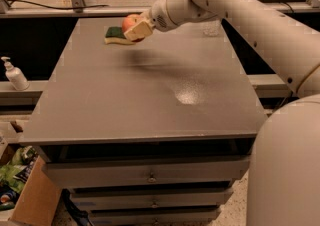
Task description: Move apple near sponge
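Note:
The robot's gripper should release the apple on the grey table (143, 40) next to the near corner of the sponge.
The red-orange apple (130, 22) is held in my gripper (134, 28), at the far left part of the grey table (150, 90). The gripper's cream fingers (138, 30) are shut around the apple and cover its front. The sponge (116, 35), dark green on top with a yellow body, lies flat on the table just left of the apple and right beside it. The apple hangs above the table. My white arm reaches in from the right.
A clear glass (212, 28) stands at the table's far right. A soap dispenser bottle (14, 74) stands on a ledge to the left. Drawers (150, 175) sit under the tabletop. A cardboard box (30, 200) is on the floor at lower left.

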Controlling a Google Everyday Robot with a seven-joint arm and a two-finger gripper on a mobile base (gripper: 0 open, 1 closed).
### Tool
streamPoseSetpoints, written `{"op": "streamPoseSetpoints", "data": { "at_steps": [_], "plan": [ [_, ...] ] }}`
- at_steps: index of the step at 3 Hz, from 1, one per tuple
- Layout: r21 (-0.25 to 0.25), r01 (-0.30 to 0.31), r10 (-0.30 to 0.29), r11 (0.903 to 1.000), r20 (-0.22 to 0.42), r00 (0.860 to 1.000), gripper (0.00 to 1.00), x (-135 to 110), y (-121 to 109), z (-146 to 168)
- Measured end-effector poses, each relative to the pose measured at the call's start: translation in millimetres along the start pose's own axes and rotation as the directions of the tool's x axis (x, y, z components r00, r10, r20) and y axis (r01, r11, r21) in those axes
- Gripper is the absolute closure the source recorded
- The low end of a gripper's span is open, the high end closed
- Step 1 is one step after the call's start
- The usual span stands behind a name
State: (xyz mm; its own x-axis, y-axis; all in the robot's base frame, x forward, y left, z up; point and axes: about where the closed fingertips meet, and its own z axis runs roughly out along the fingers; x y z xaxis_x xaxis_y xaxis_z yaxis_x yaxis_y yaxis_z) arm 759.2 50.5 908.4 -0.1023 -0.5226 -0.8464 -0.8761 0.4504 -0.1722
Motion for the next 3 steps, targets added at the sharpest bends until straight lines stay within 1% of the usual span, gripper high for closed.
{"op": "streamPoseSetpoints", "data": {
  "at_steps": [1,2,3],
  "plan": [
    [0.0,-0.018,0.018,0.9998,-0.002,1.0,1.0,8.2,-14.0,18.9],
    [-0.024,-0.02,0.02,0.9995,-0.006,1.0,1.0,16.6,-23.7,34.4],
    [-0.06,-0.008,0.006,0.9982,-0.027,1.0,1.0,29.0,-28.7,43.3]
  ]
}}
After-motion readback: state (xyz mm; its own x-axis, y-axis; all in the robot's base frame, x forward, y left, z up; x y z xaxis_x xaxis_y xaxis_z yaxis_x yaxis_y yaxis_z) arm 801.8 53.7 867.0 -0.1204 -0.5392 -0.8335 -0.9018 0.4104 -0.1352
